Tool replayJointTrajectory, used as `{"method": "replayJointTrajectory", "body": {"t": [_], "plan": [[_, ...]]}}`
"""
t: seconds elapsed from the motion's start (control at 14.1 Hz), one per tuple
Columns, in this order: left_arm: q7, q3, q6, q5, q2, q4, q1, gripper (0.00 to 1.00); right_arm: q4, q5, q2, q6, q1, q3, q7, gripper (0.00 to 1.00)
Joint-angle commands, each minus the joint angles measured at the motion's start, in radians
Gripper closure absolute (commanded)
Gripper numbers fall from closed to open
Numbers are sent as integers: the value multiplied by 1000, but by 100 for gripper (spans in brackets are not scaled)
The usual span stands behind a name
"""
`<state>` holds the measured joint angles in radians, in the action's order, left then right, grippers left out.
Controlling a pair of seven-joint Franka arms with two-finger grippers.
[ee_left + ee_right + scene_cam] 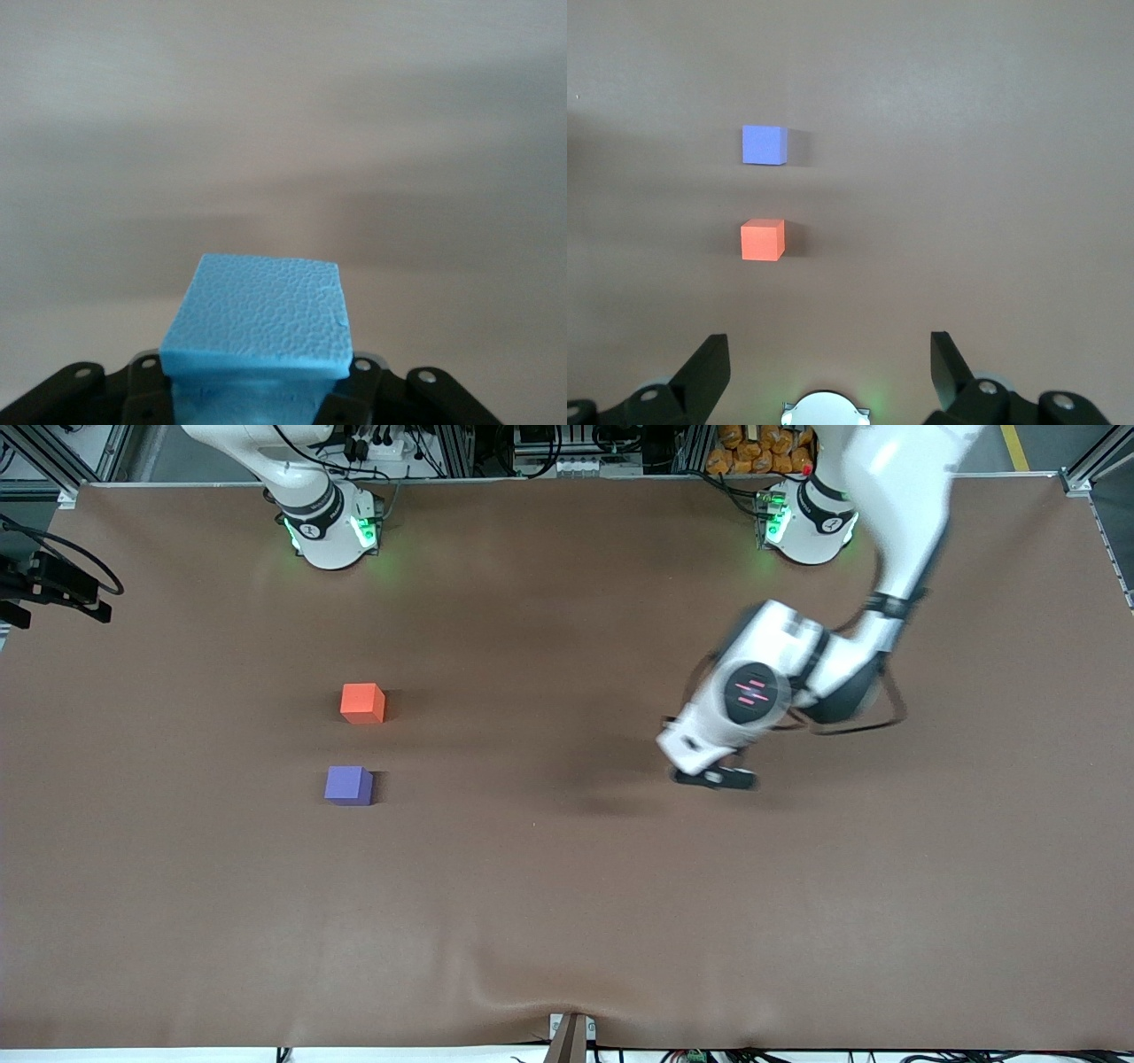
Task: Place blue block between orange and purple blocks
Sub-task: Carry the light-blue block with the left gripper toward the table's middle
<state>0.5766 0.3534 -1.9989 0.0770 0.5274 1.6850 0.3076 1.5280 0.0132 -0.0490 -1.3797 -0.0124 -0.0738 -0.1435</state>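
Note:
I need to let go of the blue block, now hanging over bare table, with my left gripper on the bare cloth about halfway from itself to the orange block (552,732).
The blue block (261,310) sits between the fingers of my left gripper (257,390), which is shut on it. In the front view the left gripper (713,778) hangs over bare table toward the left arm's end, and its hand hides the block. The orange block (362,703) and the purple block (348,786) stand apart on the table toward the right arm's end, with the purple one nearer the front camera. Both also show in the right wrist view: orange (762,240) and purple (764,145). My right gripper (828,345) is open and empty, raised above its own base (827,409), and waits.
A brown cloth (567,912) covers the whole table. The arm bases (332,522) (806,522) stand along the table edge farthest from the front camera. A black camera mount (53,589) sits at the right arm's end.

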Motion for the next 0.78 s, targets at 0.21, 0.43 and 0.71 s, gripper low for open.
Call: {"method": "replayJointTrajectory", "body": {"t": [0.21, 0.43, 0.71], "plan": [[282, -22, 16, -16, 249, -251, 250, 100, 3, 10, -8, 8, 0, -4, 2, 0], [341, -63, -79, -14, 321, -295, 343, 100, 3, 10, -6, 7, -1, -3, 2, 0], [347, -100, -144, -16, 329, -304, 377, 79, 3, 8, -6, 8, 5, -4, 2, 0]]}}
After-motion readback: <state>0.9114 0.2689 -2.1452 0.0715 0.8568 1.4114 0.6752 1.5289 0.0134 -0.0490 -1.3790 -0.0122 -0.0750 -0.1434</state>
